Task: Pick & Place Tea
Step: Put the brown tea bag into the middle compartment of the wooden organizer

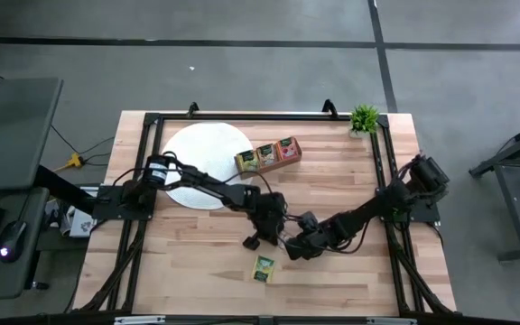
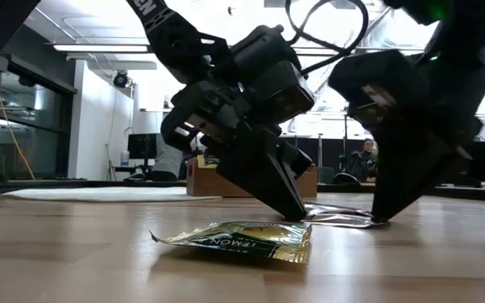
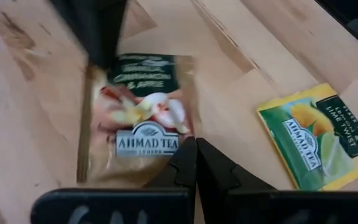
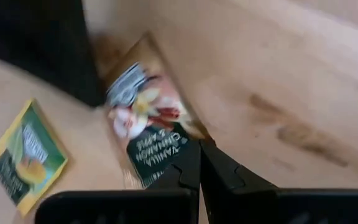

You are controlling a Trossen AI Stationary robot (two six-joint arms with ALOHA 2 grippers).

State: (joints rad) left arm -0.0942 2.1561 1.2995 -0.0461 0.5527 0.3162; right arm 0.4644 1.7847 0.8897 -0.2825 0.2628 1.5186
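Observation:
The tan packet lies flat at the right gripper's closed fingers, so that gripper should open and pinch the dark-label end (image 4: 169,142) deeper while the left gripper steadies the packet.
A tan tea packet (image 3: 142,118) with a dark label patch lies flat on the wooden table between my two grippers. My left gripper (image 3: 196,152) is shut, with its tips at the packet's logo end. My right gripper (image 4: 199,163) is shut at the opposite, dark-label end. In the low view both sets of fingers slant down onto this packet (image 2: 339,217). A green-and-yellow tea packet (image 1: 263,268) lies flat on the table nearer the front edge, touched by no gripper. My left gripper's shut fingertips meet the tan packet at the edge below its logo (image 3: 166,163), slanting down from the table's left side. The packet lies flat on the table. My right gripper's shut fingertips are set on the packet's dark label end (image 4: 166,152), slanting steeply down from the right. The packet stays flat under them.
A wooden tray (image 1: 238,161) holding several tea packets stands at the far middle beside a white round mat (image 1: 197,153). A small potted plant (image 1: 364,117) is at the far right corner. A black frame (image 1: 242,116) runs around the table top.

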